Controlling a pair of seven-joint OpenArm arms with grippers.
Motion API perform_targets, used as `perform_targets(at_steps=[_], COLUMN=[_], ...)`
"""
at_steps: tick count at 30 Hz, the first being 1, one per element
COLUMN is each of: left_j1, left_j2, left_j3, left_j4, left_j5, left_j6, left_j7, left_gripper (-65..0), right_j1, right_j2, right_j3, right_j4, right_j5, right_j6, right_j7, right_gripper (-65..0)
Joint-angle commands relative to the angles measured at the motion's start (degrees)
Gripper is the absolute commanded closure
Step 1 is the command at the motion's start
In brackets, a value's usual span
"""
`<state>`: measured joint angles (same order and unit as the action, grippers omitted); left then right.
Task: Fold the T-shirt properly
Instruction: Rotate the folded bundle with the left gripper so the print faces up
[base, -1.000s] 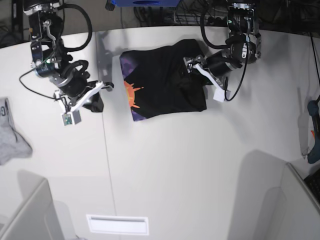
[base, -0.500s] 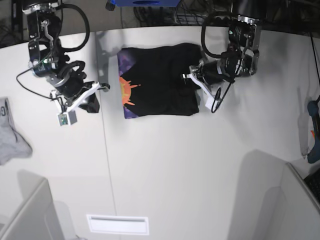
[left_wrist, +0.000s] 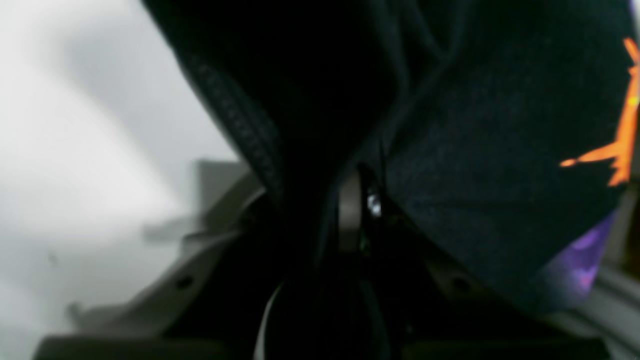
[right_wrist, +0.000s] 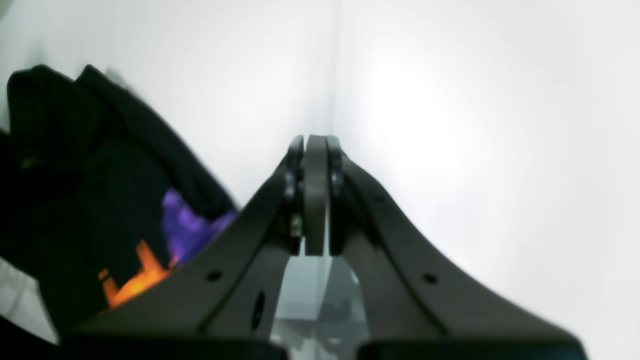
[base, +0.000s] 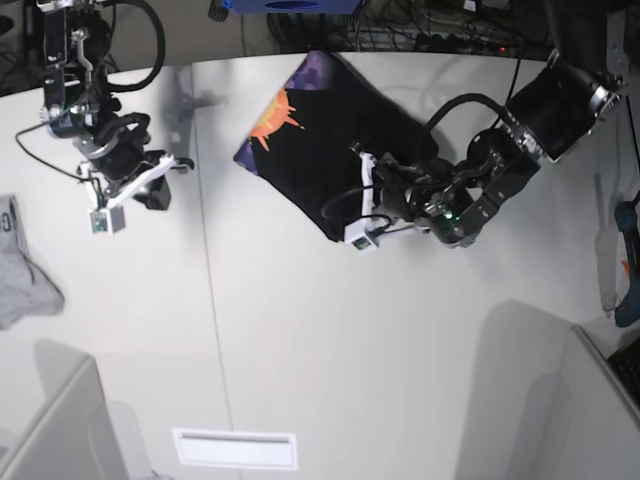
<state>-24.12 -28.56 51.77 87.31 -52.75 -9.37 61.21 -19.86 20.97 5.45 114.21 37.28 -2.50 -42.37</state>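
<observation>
My left gripper has the collar edge of the black T-shirt, which lies bunched at the back middle. Next, I let go of that edge on the table (base: 332, 241) by the frontmost corner of the shirt.
The black T-shirt (base: 330, 140) lies bunched and slanted at the back middle of the table, its purple and orange print (base: 275, 115) at its upper left. My left gripper (base: 347, 207) is shut on the shirt's plain black edge, away from the print. In the left wrist view black cloth (left_wrist: 475, 125) is pinched between the jaws (left_wrist: 350, 210). My right gripper (base: 155, 193) is shut and empty, left of the shirt and apart from it. In the right wrist view its fingertips (right_wrist: 312, 150) hang over bare table, with the shirt (right_wrist: 90, 190) at the left.
A small grey garment (base: 20, 270) lies at the table's left edge. A blue tool (base: 628, 270) lies at the right edge. A white label (base: 235, 448) is at the front. Grey partitions stand at both front corners. Cables and a blue box lie behind the table.
My left gripper turned almost in place, holding the shirt's right side, so the shirt turned slantwise. My right arm drew back and left, away from the shirt.
</observation>
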Motion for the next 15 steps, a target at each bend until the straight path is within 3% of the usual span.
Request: perform_targets(at_steps=[1,7,13,15], left_j1=[-2.91,-9.51,-11.97,-11.88], left_j2=[0.2,3.02,4.6,4.51], left_j3=[2.69,16.06,21.51,22.03], left_j4=[1.53,7.86,7.59,7.77], left_j5=[-0.3,14.47,23.96,28.62], left_j6=[-0.52,-0.88,-1.14,-4.57], left_j7=[-0.07,-0.07,-0.59,-3.32], left_gripper=[0.0,0.0,0.0,0.0], right_j1=[-0.49,-4.27,-7.62,-8.14], right_j2=[0.7,0.26,-1.76,-2.64], right_j3=[1.45,5.49,9.18,9.8], right_j4=[0.73,0.73,0.64,0.64], right_j5=[0.13,-0.05,-0.13,-0.13], right_j6=[0.26,0.26,0.17,0.17], right_j7=[1.09,1.09,1.09,1.09], right_gripper=[0.0,0.0,0.0,0.0])
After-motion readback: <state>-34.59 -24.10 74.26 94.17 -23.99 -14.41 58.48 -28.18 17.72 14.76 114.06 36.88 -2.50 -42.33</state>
